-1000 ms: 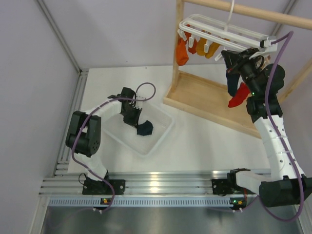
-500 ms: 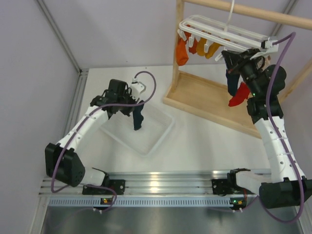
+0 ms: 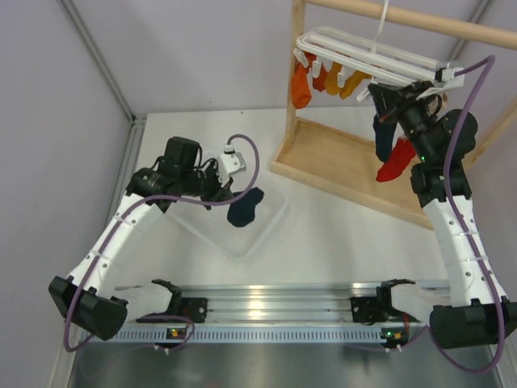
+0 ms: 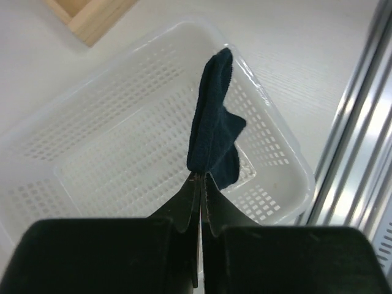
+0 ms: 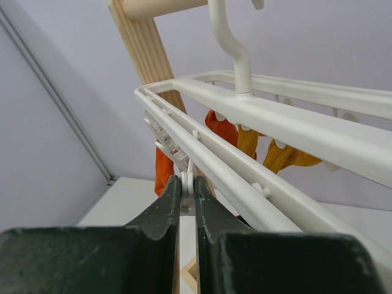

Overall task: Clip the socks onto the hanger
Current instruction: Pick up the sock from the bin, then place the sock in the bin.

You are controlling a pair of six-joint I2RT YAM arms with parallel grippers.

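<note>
I have one corner of the navy sock in my left gripper, so next I put it down in the white basket and grip the middle of its top edge [image 4: 211, 109].
My left gripper [image 3: 224, 192] is shut on a dark navy sock [image 3: 243, 208] and holds it above the white basket [image 3: 271, 226]. In the left wrist view the sock [image 4: 211, 131] hangs from the closed fingertips [image 4: 195, 184] over the basket [image 4: 92, 141]. My right gripper [image 3: 381, 95] is up at the white hanger [image 3: 363, 52], shut on one of its small white clips [image 5: 189, 179]. A red sock [image 3: 396, 162] and another navy sock [image 3: 383, 137] hang just below the right gripper. The hanger frame [image 5: 294, 122] fills the right wrist view.
Orange socks [image 3: 301, 85] and yellow socks [image 3: 351, 81] hang from the hanger's far side. The hanger hangs from the light wooden rack [image 3: 339, 162], whose base lies at the back right. An aluminium rail [image 3: 258, 307] runs along the near edge.
My left gripper has lifted the navy sock out of the basket and swung it up and to the right. The right gripper has stayed at the clip.
</note>
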